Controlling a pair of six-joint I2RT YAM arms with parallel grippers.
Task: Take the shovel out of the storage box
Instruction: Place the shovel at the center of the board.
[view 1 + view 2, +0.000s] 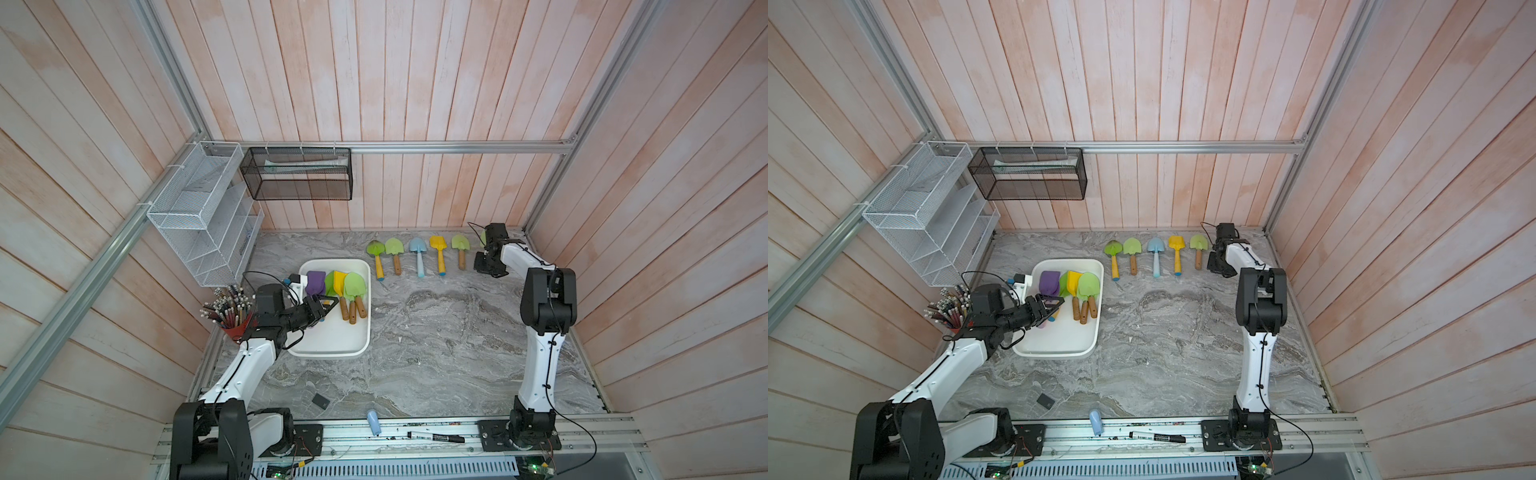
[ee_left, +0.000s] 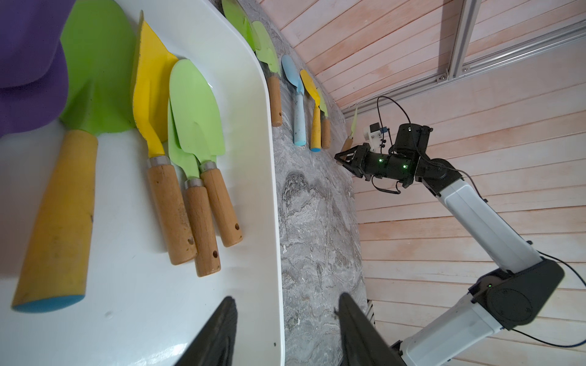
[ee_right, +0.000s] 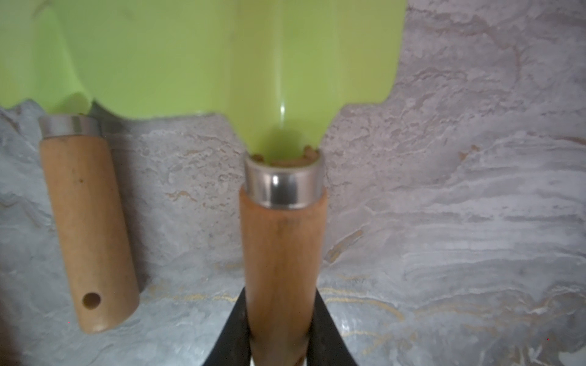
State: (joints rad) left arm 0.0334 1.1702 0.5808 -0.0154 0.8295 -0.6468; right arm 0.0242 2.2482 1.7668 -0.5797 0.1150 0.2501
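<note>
I need to put the light green shovel down with my right gripper on the marble top, next to the row's last light green shovel [image 1: 481, 254] [image 3: 266, 111].
The white storage box [image 1: 332, 338] sits left of centre in both top views. In it lie several shovels: a purple one [image 1: 316, 282], a green one with a yellow handle [image 2: 57, 215], a yellow one [image 2: 152, 95] and two light green ones with wooden handles [image 2: 196, 111]. My left gripper [image 1: 330, 305] hovers open over the box's left side, with nothing between its fingers [image 2: 228, 317]. At the far right, my right gripper [image 3: 280, 317] is shut on the wooden handle of a light green shovel [image 3: 279, 237], beside the end of a row.
Five shovels [image 1: 418, 249] lie in a row on the marble top to the right of the box. A pencil cup [image 1: 232, 311], a white wire rack [image 1: 199, 216] and a black mesh basket [image 1: 297, 174] stand at the left. A marker [image 1: 436, 437] and a blue piece [image 1: 372, 422] lie in front.
</note>
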